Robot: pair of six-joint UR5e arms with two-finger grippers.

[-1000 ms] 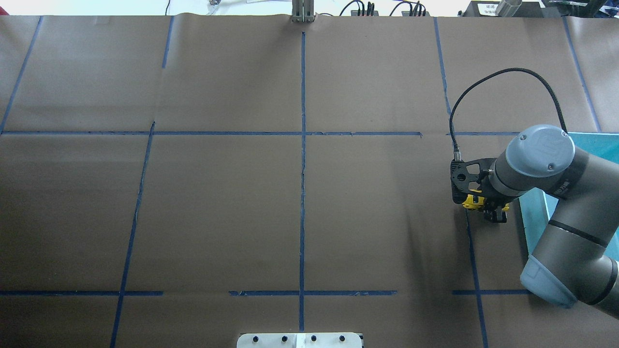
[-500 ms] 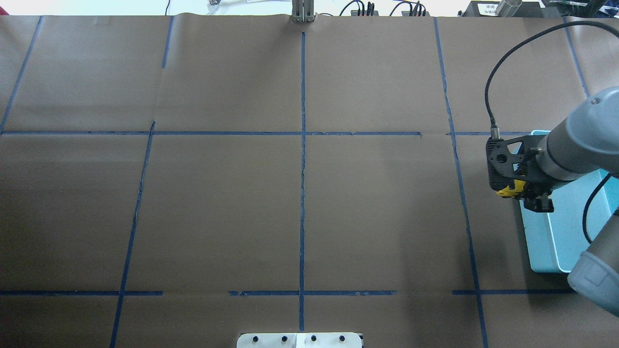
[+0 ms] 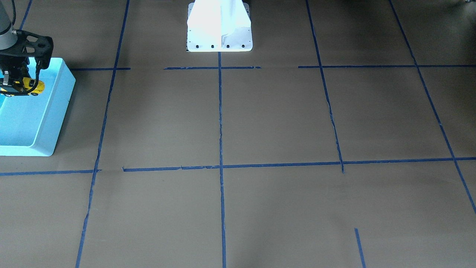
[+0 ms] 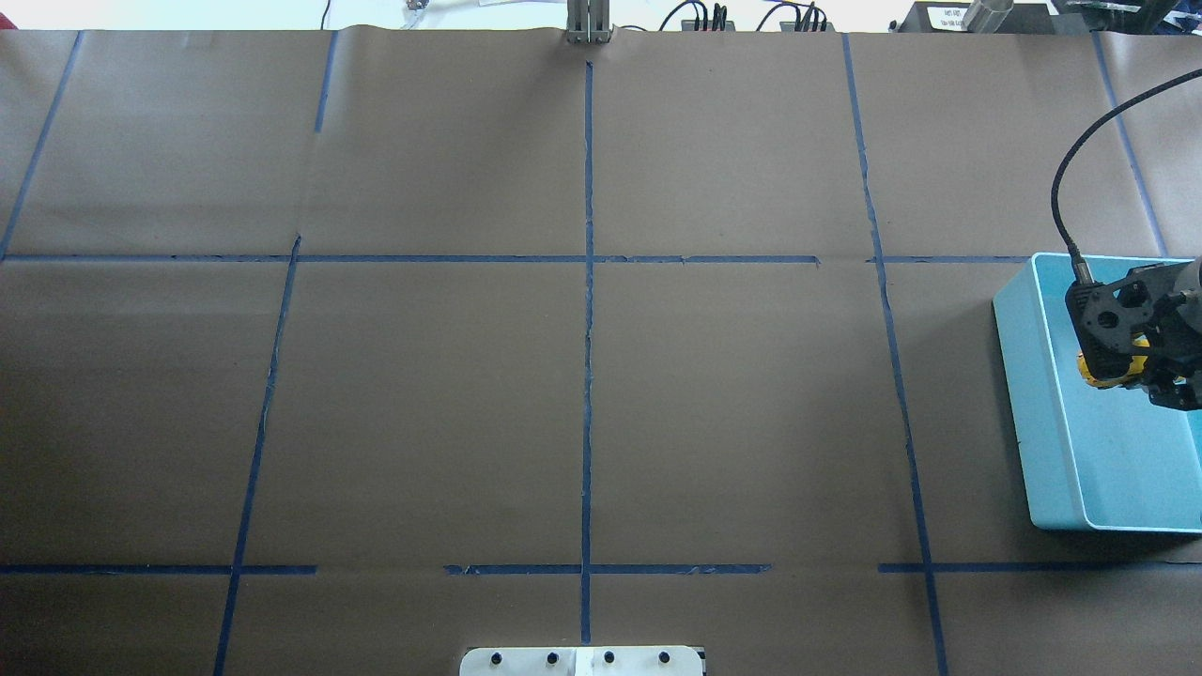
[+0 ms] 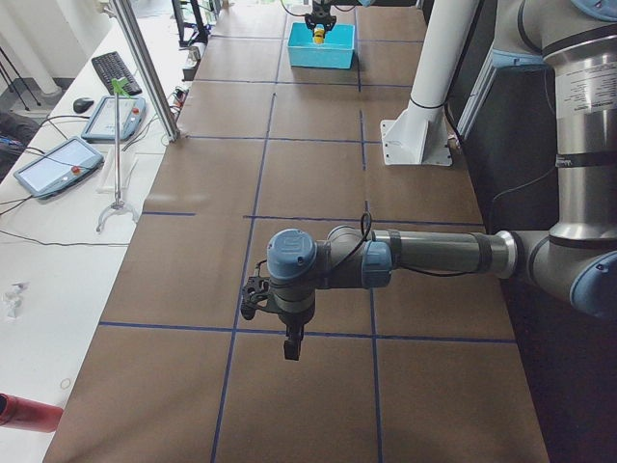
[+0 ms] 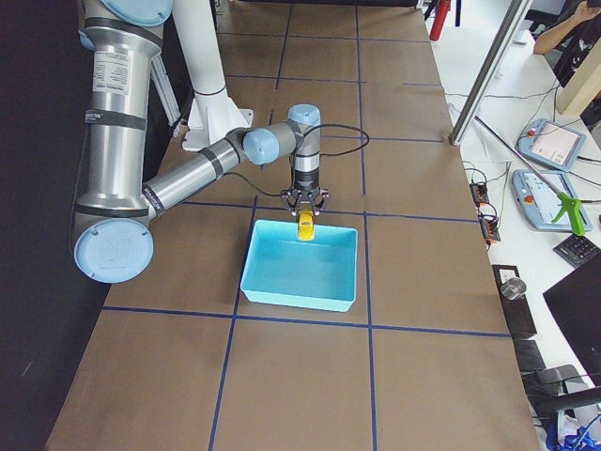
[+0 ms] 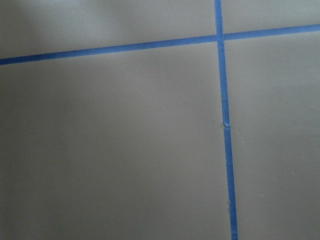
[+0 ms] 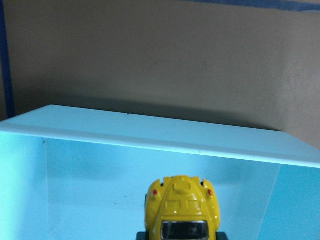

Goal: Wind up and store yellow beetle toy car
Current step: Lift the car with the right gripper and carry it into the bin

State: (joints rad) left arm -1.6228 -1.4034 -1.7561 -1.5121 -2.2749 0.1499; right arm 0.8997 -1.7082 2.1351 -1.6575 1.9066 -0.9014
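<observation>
My right gripper is to let go of the yellow beetle toy car on the bottom of the turquoise bin, beside the bin's side (image 3: 29,118) nearest the tape grid.
The yellow beetle toy car (image 4: 1104,372) hangs in the air above the turquoise bin (image 4: 1022,394) at the table's right edge, near the bin's far end. My right gripper (image 4: 1138,376) is shut on the car, with its fingers on the car's sides. The front-facing view shows the car (image 3: 26,87) over the bin's inside (image 3: 55,111). From the right wrist view, the car's yellow rear (image 8: 182,206) sits low in the middle, with the bin's rim (image 8: 150,134) beyond it. My left gripper (image 5: 290,349) hovers over bare paper far from the bin; whether it is open, I cannot tell.
Brown paper with blue tape lines (image 4: 588,376) covers the table. The white robot base (image 3: 219,33) stands at the near edge. A metal post (image 4: 588,23) rises at the far edge. Tablets and a keyboard (image 5: 116,69) lie on the side bench.
My right gripper has carried the car to the right, from over the bare paper beside the bin to above the bin's inside. The arm has swung mostly out of the overhead view.
</observation>
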